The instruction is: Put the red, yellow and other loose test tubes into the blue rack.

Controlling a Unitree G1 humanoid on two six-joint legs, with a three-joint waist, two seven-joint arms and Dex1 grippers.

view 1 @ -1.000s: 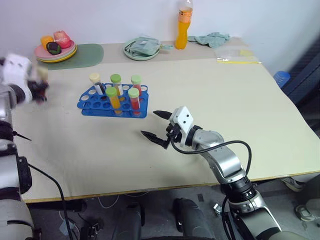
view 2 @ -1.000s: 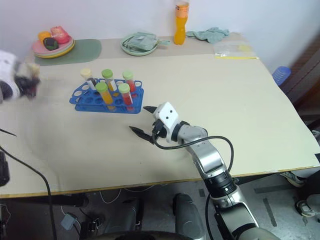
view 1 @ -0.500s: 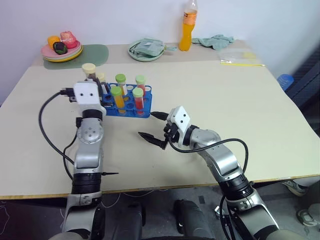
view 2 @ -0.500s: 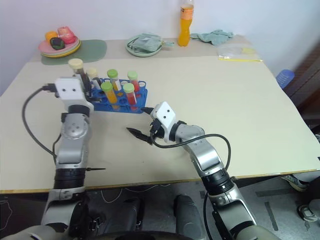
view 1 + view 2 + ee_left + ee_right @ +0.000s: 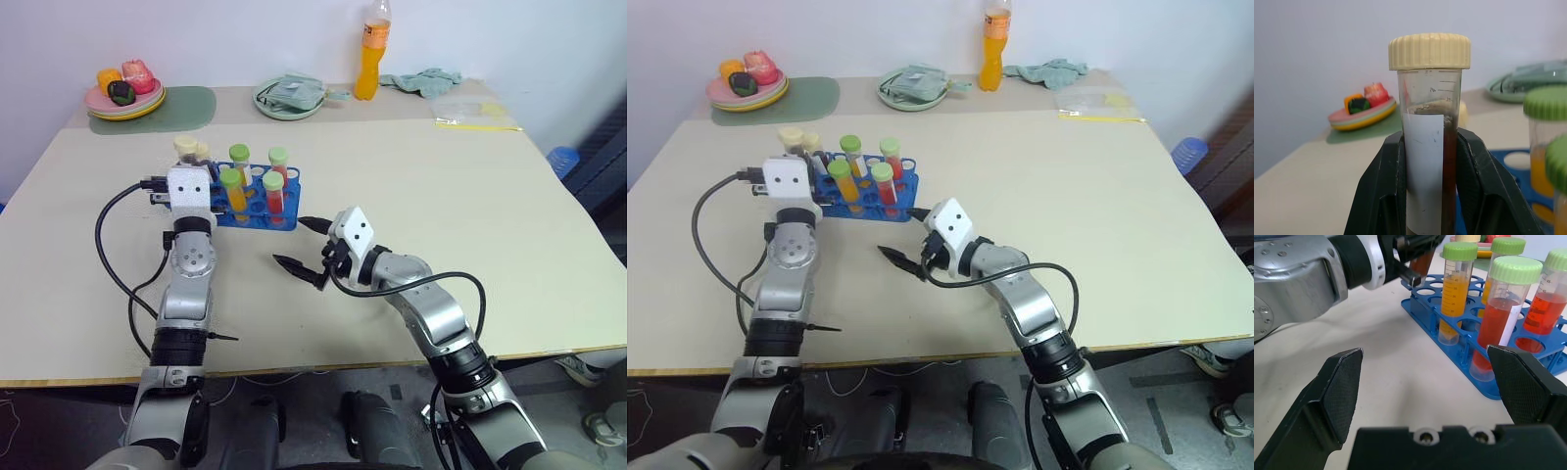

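Observation:
The brown test tube (image 5: 1430,93) has my left gripper level and low on it and is upright at the left end of the blue rack, so it's time to open next and leave it in the rack.
The blue rack (image 5: 263,222) stands left of the table's middle and holds several upright test tubes. Among them are a green-capped yellow one (image 5: 232,192), a green-capped red one (image 5: 273,193) and a cream-capped one (image 5: 203,151). My left gripper (image 5: 1429,164) is shut on a cream-capped test tube of dark brown liquid (image 5: 1429,132), held upright at the rack's left end (image 5: 185,148). My right gripper (image 5: 290,243) stands open just in front of the rack, level and pointing left, with nothing between its fingers (image 5: 1342,387).
Along the table's back edge are a plate of toy fruit (image 5: 123,96) on a green mat (image 5: 186,106), a green plate with a cloth (image 5: 288,98), a tall orange bottle (image 5: 366,57), a crumpled cloth (image 5: 421,78) and a plastic bag (image 5: 470,110).
My left arm has swung in from the far left and come down to the rack's left end, still holding the cream-capped tube. The right gripper has stayed put. The camera shifted.

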